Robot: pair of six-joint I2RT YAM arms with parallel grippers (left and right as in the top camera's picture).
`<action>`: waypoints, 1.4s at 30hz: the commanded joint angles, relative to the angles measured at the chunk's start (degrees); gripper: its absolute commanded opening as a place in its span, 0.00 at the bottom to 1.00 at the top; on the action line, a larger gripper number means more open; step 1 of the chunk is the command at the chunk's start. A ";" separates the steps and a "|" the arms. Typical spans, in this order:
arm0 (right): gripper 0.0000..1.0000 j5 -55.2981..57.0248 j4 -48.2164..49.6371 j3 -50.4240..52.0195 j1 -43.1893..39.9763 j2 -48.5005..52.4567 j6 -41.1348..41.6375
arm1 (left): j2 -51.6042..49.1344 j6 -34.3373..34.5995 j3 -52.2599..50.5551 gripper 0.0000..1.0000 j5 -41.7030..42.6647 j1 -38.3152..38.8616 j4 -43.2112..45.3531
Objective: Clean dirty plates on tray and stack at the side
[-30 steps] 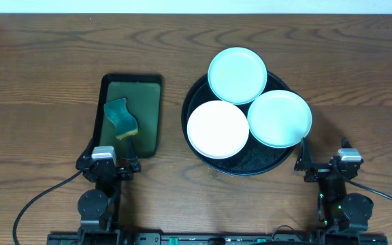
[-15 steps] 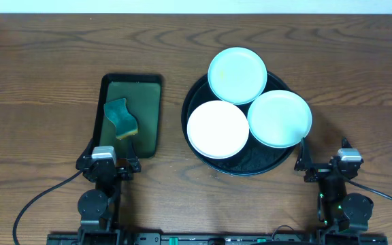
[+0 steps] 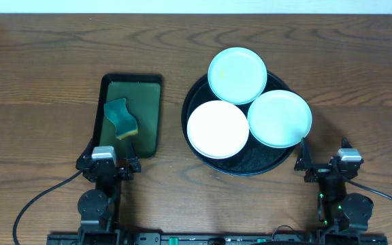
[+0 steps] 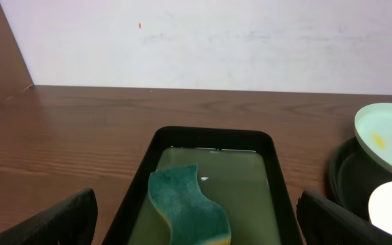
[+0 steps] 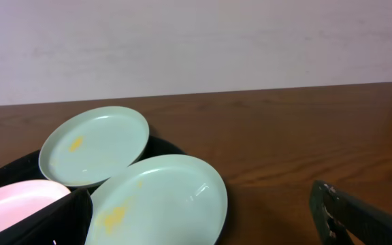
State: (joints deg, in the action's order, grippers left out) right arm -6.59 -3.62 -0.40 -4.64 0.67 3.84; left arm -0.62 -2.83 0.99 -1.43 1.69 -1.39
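The plates need cleaning, so next my left gripper will move to the sponge's middle (image 3: 122,120) (image 4: 186,204) in the green tray and close on it there.
Three plates rest on the round black tray (image 3: 256,163): a mint-blue plate (image 3: 237,75) at the back, a white-pinkish plate (image 3: 218,128) front left, a pale green plate (image 3: 280,118) front right. In the right wrist view the pale green plate (image 5: 158,201) and the mint-blue plate (image 5: 94,144) carry yellow smears, and the pinkish plate (image 5: 12,204) shows at the left. My left gripper (image 3: 107,165) is open and empty just in front of the green tray. My right gripper (image 3: 325,165) is open and empty, front right of the black tray.
A rectangular black-rimmed green tray (image 3: 148,136) holds a teal and yellow sponge (image 3: 120,117), which also shows in the left wrist view (image 4: 186,211). A pale wall stands behind the wooden table (image 3: 46,68).
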 commanded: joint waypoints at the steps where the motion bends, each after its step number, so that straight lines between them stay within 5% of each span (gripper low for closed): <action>1: 0.99 0.33 -0.20 0.09 -0.61 -0.28 -0.70 | 0.39 -0.28 -0.76 0.94 -1.09 -0.17 -2.64; 29: 0.99 0.33 -0.22 0.09 -0.61 -0.28 -0.70 | 0.39 -0.31 -0.76 0.94 -1.14 -0.17 -2.64; 31: 0.99 0.33 -0.20 0.09 -0.61 -0.28 -0.70 | 0.39 4.63 -0.74 0.94 3.17 -0.11 -1.62; 36: 0.99 0.33 -0.22 0.09 -0.61 -0.28 -0.70 | 0.35 32.54 -0.74 0.94 30.14 0.04 1.51; 39: 0.99 0.33 -0.22 0.09 -0.61 -0.28 -0.70 | 0.35 38.62 -0.74 0.94 30.67 0.00 5.29; 42: 0.99 0.33 -0.20 0.09 -0.61 -0.28 -0.72 | 0.35 38.91 -0.63 0.94 30.75 -0.02 18.78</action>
State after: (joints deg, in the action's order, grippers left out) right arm -6.59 -3.62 -0.40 -4.64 0.67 3.84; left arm -0.69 28.47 0.34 23.86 1.69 10.07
